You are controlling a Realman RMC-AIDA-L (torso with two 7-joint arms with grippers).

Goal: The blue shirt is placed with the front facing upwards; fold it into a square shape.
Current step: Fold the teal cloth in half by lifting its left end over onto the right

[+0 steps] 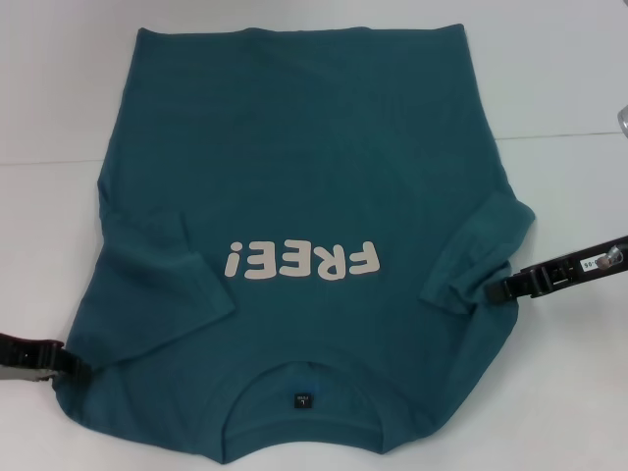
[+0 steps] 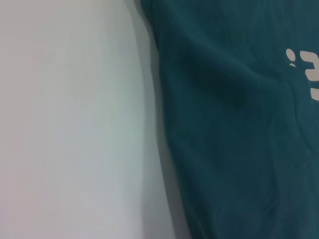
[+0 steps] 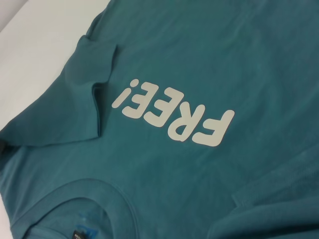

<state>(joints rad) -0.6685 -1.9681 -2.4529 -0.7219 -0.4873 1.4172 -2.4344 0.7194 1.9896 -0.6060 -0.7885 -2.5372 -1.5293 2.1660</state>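
Observation:
The blue shirt's hem is far from my grippers, so my left gripper should take a new grip on the shirt's shoulder edge [image 1: 78, 340] and help pull the shirt nearer before folding.
The blue shirt [image 1: 304, 167] lies front up on the white table, collar nearest me and hem far away. Its cream "FREE!" lettering [image 1: 301, 261] reads upside down, and a small dark neck label [image 1: 303, 399] shows inside the collar. Both short sleeves lie folded in over the body. My left gripper [image 1: 71, 363] sits low at the shirt's near left shoulder edge. My right gripper [image 1: 494, 289] touches the outer edge of the right sleeve. The right wrist view shows the lettering [image 3: 174, 112] and a folded sleeve [image 3: 89, 94]; the left wrist view shows the shirt's side edge [image 2: 239, 149].
The white table [image 1: 559, 78] stretches around the shirt, with bare surface beside it in the left wrist view [image 2: 75, 124]. A small grey object [image 1: 622, 118] peeks in at the far right edge.

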